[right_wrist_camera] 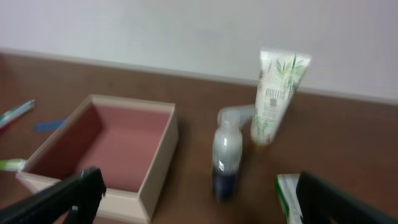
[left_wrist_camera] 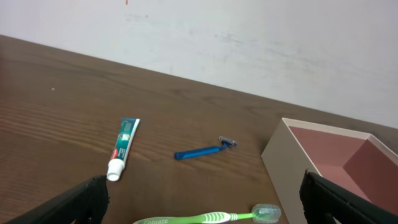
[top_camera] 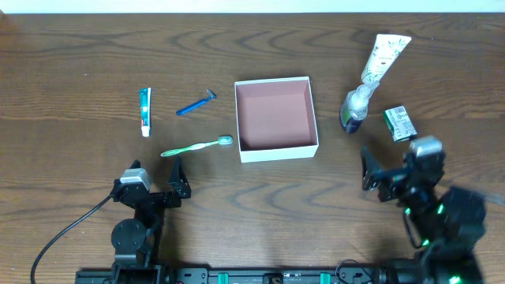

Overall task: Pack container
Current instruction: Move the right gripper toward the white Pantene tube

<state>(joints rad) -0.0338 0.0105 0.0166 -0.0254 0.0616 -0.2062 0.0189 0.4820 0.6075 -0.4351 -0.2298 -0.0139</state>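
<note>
The white bamboo-print tube's flat end (top_camera: 390,46) (right_wrist_camera: 280,76), farthest from the small dark bottle, is the next spot that my right gripper needs to move to and close on.
The container (top_camera: 278,150) is a square white box with a pinkish-brown floor at the table's middle, empty. It also shows in the left wrist view (left_wrist_camera: 292,149) and the right wrist view (right_wrist_camera: 155,186). My left gripper (top_camera: 175,180) is open and empty, just near of a green toothbrush (top_camera: 197,147), which lies between the jaws in the left wrist view (left_wrist_camera: 205,218). My right gripper (top_camera: 387,175) is open and empty, near of a small dark bottle (top_camera: 355,109) and a green-and-white soap box (top_camera: 400,123).
A toothpaste tube (top_camera: 144,111) and a blue razor (top_camera: 196,103) lie at the left. A white bamboo-print tube (top_camera: 385,57) lies at the far right, beyond the bottle. A cable runs off the left arm's gripper end.
</note>
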